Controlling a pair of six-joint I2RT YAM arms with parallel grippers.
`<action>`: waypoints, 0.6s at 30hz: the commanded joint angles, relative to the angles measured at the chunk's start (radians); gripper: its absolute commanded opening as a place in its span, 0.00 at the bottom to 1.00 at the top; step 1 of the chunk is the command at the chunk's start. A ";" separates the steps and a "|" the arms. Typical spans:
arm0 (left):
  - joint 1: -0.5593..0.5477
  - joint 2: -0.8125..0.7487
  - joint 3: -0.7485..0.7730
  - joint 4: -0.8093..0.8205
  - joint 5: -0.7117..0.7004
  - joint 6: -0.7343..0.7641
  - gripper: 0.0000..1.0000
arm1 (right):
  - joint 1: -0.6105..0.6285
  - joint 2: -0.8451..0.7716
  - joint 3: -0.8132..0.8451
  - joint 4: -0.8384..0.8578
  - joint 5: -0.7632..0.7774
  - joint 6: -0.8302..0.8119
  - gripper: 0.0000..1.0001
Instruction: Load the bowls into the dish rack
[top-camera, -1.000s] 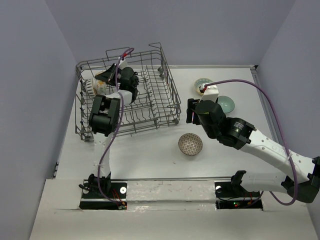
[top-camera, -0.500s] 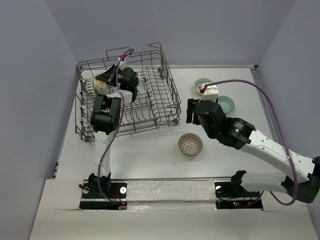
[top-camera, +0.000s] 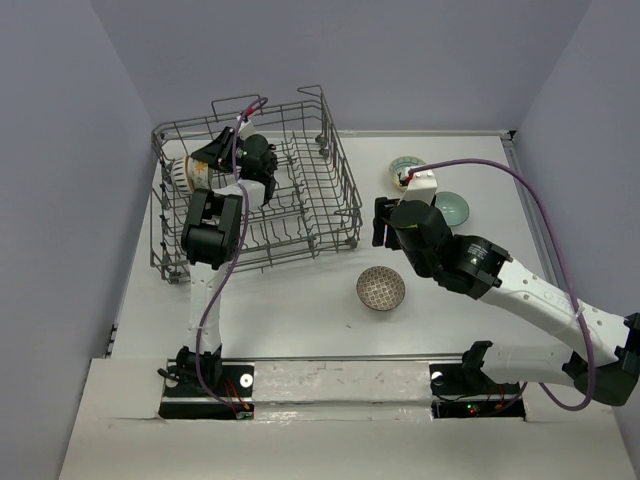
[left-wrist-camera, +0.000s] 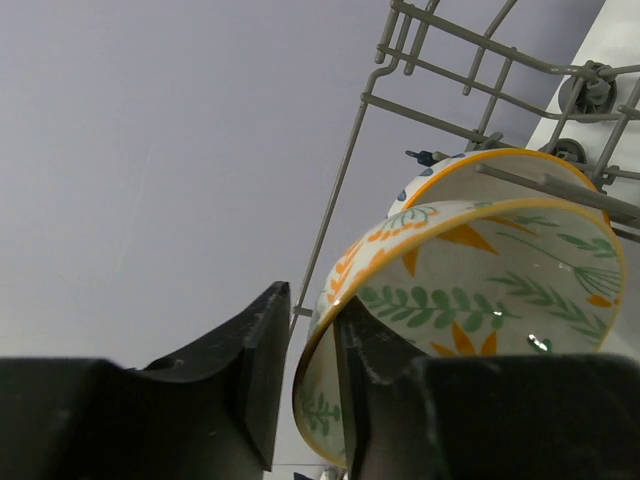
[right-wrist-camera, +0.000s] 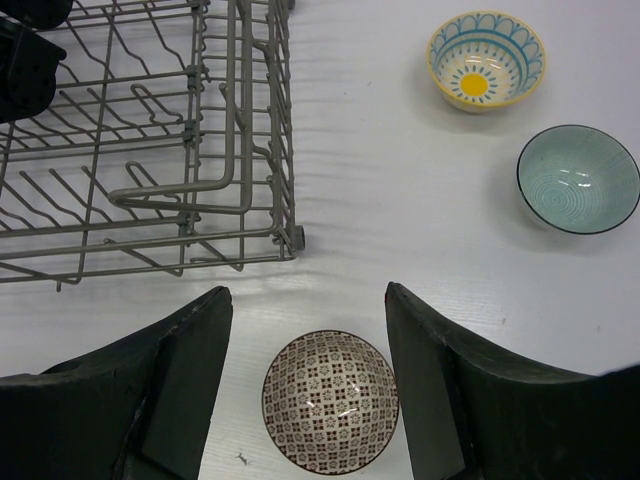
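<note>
Next, I take the flowered bowl's rim (left-wrist-camera: 350, 278) with my left gripper, lift it clear and set it farther away, because it crowds the bowl behind it.
The dish rack (top-camera: 300, 215) stands at the back left. My left gripper (top-camera: 213, 160) is in its far left corner, its jaws astride the rim of a white bowl with orange flowers and green leaves (left-wrist-camera: 470, 285). One finger is inside the bowl and a thin gap shows outside. In the left wrist view the gripper (left-wrist-camera: 312, 298) is barely open. A second orange-rimmed bowl (left-wrist-camera: 440, 175) stands behind. My right gripper (right-wrist-camera: 305, 300) is part open above the brown-patterned bowl (right-wrist-camera: 330, 400). A teal bowl (right-wrist-camera: 578, 178) and a blue-and-yellow bowl (right-wrist-camera: 486, 58) sit to the right.
The rack's near right corner and wheel (right-wrist-camera: 292, 238) lie just left of the brown bowl (top-camera: 381, 288). Purple walls close in the table at the back and both sides. The teal bowl (top-camera: 452, 208) and patterned bowl (top-camera: 405, 165) sit beyond my right arm.
The flower bowl and my left gripper have hardly moved, but the gripper has opened a little. The right arm has not moved.
</note>
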 joint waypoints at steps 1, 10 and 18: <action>0.001 -0.015 0.047 0.069 -0.003 -0.022 0.40 | 0.006 -0.004 -0.005 0.055 0.003 -0.012 0.68; 0.001 -0.003 0.049 0.069 -0.009 -0.025 0.45 | 0.006 -0.007 -0.011 0.058 0.004 -0.012 0.69; 0.002 -0.010 0.053 0.069 -0.016 -0.024 0.29 | 0.006 -0.007 -0.014 0.058 0.004 -0.014 0.69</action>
